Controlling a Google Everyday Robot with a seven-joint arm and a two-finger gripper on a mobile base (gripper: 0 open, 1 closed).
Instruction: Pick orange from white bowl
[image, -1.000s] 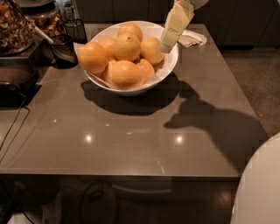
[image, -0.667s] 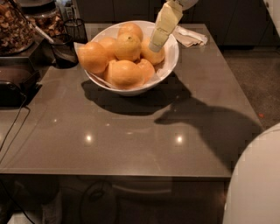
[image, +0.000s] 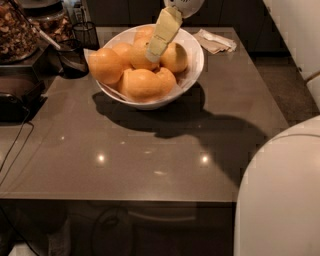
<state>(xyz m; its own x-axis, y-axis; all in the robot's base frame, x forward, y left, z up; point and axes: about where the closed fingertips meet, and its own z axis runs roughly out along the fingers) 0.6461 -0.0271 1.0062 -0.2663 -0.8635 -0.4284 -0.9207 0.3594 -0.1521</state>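
Next, my gripper closes on the sides of the middle orange (image: 142, 54) in the white bowl, the one between the big orange and the orange on the napkin side.
The white bowl (image: 192, 65) stands at the back middle of the grey table and holds several yellow-orange oranges. The gripper (image: 154, 54) comes down from the top of the view with its pale yellow fingers pointing into the bowl's middle. Its tip hovers above the fruit, in front of an orange (image: 137, 56) at the centre and just left of another orange (image: 175, 57). A big orange (image: 105, 65) lies at the bowl's left and one (image: 141, 83) at the front.
A small dark wire cup (image: 74, 57) stands left of the bowl, with jars of snacks (image: 17, 30) behind it. A crumpled napkin (image: 215, 41) lies at the back right. The table (image: 150, 150) stretches toward me. The robot's white body (image: 280, 200) fills the lower right.
The gripper has moved left and down, from the bowl's right rim to over the bowl's middle, above the oranges.
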